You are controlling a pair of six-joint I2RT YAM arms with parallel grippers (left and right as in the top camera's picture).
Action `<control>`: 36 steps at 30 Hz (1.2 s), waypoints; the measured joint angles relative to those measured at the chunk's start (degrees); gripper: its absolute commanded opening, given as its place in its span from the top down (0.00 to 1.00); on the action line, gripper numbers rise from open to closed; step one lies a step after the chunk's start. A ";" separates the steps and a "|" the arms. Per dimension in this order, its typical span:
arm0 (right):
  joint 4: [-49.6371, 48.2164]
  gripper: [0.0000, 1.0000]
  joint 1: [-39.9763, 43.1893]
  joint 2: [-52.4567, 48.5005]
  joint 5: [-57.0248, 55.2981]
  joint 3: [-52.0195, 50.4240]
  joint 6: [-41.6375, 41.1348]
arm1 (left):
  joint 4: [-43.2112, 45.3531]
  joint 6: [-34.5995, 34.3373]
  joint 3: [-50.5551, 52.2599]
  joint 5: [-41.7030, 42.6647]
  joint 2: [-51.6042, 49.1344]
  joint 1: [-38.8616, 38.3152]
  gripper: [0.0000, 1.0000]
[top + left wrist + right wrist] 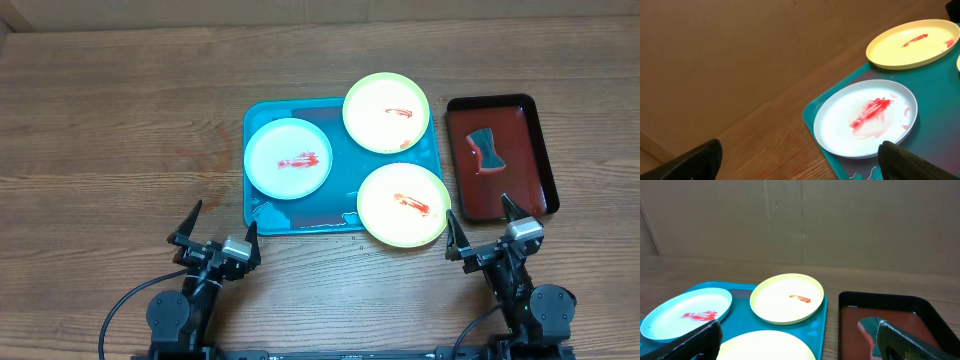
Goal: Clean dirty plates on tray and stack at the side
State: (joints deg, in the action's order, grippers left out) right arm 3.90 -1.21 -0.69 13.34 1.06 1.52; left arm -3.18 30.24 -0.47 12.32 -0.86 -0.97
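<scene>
The pale blue-white plate's rim (246,165) (819,142), on the side away from the yellow-green plates, is the next place my left gripper should go to and close on.
A teal tray (340,165) holds three plates smeared with red sauce. The pale blue-white plate (288,158) lies at its left. One yellow-green plate (386,112) overhangs the far right rim, another (403,205) overhangs the near right corner. My left gripper (215,238) is open and empty over the table near the tray's front left corner. My right gripper (484,232) is open and empty near the front right plate. The left wrist view shows the white plate (865,118); the right wrist view shows all three plates (786,298).
A dark red tray with a black rim (500,155) stands right of the teal tray and holds a dark sponge (487,148) in reddish liquid. Water puddles lie along the teal tray's front edge (300,215). Bare wooden table (120,130) stretches to the left.
</scene>
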 measured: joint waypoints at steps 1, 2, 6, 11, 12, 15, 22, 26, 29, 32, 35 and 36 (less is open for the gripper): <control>0.00 0.00 0.00 0.00 -0.02 0.00 -0.02 | 0.00 -0.02 0.00 0.00 0.00 0.00 0.00; 0.00 0.00 -0.02 0.00 -0.02 0.00 -0.04 | 0.00 0.00 0.00 0.00 0.00 0.00 0.00; 0.02 0.00 -0.02 0.00 -0.02 0.00 -0.02 | 0.00 -0.02 0.00 0.00 0.00 0.00 0.00; -0.59 0.00 -0.02 0.00 -0.04 0.00 -0.04 | 0.00 0.00 0.00 0.00 0.00 0.00 0.00; -0.68 0.00 -0.02 0.00 -0.04 0.00 0.00 | 0.09 0.00 0.00 0.00 0.00 0.00 0.00; -0.15 0.00 -0.02 0.00 -0.07 0.00 -0.02 | 0.46 0.00 0.00 0.09 0.00 0.00 0.00; -0.15 0.00 -0.02 0.00 0.00 0.00 -0.09 | 0.57 1.55 0.00 0.28 0.00 0.00 0.00; -0.15 0.00 0.00 0.00 0.00 0.00 -2.38 | 0.57 2.71 0.00 2.21 0.00 0.00 0.00; -0.15 0.00 0.00 0.00 0.20 0.00 -4.00 | 0.57 2.99 0.00 6.49 0.00 0.00 0.00; 1.18 0.00 -0.02 0.00 1.25 0.02 -4.98 | 0.66 2.29 0.00 9.55 0.00 0.00 0.00; 5.29 0.00 -0.02 -0.79 1.92 1.46 -5.68 | 0.74 -0.26 -0.04 10.62 0.00 0.00 0.00; 6.95 0.00 -0.02 -1.44 2.10 2.64 -5.79 | 0.74 -1.22 -0.17 10.86 -0.02 0.00 0.00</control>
State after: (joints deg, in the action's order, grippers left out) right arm 10.85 -1.23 -2.13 15.44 3.70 -4.27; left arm -2.44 29.02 -0.64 23.18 -0.89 -0.97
